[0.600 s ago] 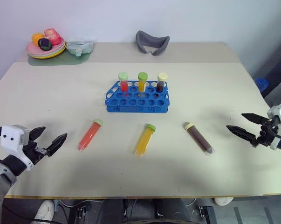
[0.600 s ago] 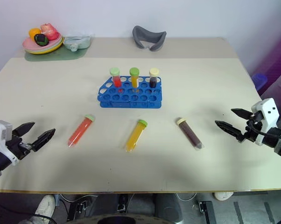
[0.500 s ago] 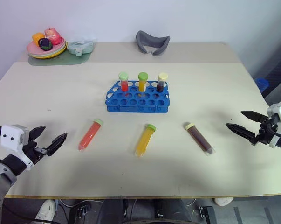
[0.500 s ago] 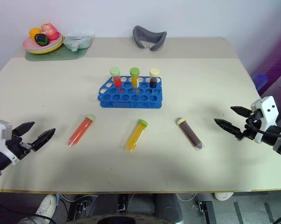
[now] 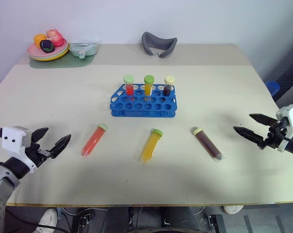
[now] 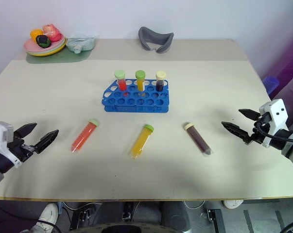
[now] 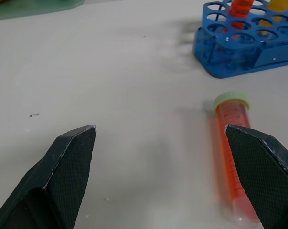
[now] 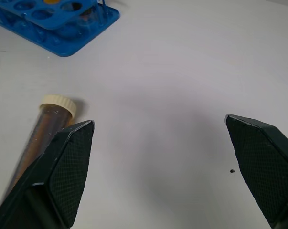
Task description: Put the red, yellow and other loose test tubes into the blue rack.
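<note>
I will close my right gripper on the upper body of the brown tube [image 5: 205,141] [image 8: 39,137], just under its cream cap.
Three loose test tubes lie in a row on the beige table: a red one [image 5: 93,140], a yellow one [image 5: 151,145] and a dark brown one [image 5: 207,143]. Behind them stands the blue rack [image 5: 143,106], with three capped tubes upright in its back row. My left gripper [image 5: 56,135] hovers open just left of the red tube [image 7: 229,143], with nothing between its fingers. Right of the brown tube [image 8: 43,129], my right gripper [image 5: 243,123] is open and empty too.
A plate of toy fruit [image 5: 47,48] on a green mat and a pale packet [image 5: 83,48] sit at the back left. A grey curved object [image 5: 159,43] lies at the back middle. The table's front edge [image 5: 146,203] runs well below the tubes, with a wide strip of bare table between.
Both grippers have drifted only slightly, the right one a touch toward the brown tube. The tubes and rack have not moved.
</note>
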Tool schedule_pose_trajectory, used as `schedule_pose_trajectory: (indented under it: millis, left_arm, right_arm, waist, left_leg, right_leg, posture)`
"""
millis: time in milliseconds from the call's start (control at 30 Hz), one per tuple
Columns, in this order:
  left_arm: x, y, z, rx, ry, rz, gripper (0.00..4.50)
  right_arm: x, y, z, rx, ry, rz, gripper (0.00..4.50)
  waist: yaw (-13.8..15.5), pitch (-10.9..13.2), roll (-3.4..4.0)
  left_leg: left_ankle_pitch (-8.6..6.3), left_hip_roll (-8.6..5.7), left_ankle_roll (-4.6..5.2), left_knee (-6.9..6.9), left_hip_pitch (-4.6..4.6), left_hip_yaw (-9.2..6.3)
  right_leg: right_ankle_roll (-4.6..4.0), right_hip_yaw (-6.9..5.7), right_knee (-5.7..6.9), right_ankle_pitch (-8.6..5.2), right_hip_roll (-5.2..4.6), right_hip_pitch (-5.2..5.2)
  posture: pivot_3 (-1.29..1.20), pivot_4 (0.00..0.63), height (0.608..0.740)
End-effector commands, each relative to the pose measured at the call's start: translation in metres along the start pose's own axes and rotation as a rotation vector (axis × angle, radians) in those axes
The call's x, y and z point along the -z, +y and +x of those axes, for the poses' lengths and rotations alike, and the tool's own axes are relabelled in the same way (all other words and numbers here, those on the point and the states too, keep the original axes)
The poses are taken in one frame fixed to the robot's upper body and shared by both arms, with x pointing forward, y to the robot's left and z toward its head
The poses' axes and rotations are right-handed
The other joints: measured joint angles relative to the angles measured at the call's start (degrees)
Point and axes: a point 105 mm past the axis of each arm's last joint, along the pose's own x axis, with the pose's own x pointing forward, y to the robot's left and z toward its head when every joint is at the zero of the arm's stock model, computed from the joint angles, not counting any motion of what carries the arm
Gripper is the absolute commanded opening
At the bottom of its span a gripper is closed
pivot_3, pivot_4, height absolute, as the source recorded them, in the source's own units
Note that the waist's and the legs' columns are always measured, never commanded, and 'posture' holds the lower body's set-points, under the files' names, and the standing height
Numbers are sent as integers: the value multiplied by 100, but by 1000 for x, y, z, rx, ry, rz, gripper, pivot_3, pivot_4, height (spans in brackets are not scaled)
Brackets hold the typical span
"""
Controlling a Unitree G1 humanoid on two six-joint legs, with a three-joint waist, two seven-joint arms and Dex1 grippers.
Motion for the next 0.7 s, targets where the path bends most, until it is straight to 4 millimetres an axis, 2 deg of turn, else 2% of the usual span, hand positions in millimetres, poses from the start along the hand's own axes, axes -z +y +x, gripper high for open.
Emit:
schedule_pose_trajectory:
  millis: [33,233,400,567,700]
  left_arm:
    - [-15,-11,9,53,-50,40,4432]
    - [-33,-31,35,193,-95,57,4432]
    - [-46,-55,50,345,-117,70,4432]
    - [-49,-108,52,611,-119,104,4432]
    - [-43,-158,43,865,-105,133,4432]
  right_arm:
    - [-11,-5,-6,40,-14,-46,4500]
    - [-35,0,-14,81,-59,-32,4500]
    - [-41,16,-13,74,-23,-9,4500]
    - [-58,44,-1,-3,4,24,4500]
    - [-57,71,9,-45,126,34,4500]
  waist:
    - [8,0,0]
    - [10,-1,3]
    - [-6,-1,3]
    - [-4,-1,3]
    - [5,-1,3]
  left_leg:
    - [0,0,0,0,0,0]
    - [3,-2,-5,0,0,0]
    - [16,0,-28,-3,-1,0]
    - [16,0,-28,-4,-1,-1]
    - [16,0,-28,-4,-3,-2]
  right_leg:
    - [0,0,0,0,0,0]
    - [0,0,1,0,1,1]
    - [0,0,0,0,4,0]
    - [0,2,1,0,5,-3]
    - [0,2,0,0,2,-2]
  posture:
    - [0,150,735]
    - [0,150,735]
    - [0,150,735]
    - [0,150,735]
    - [0,150,735]
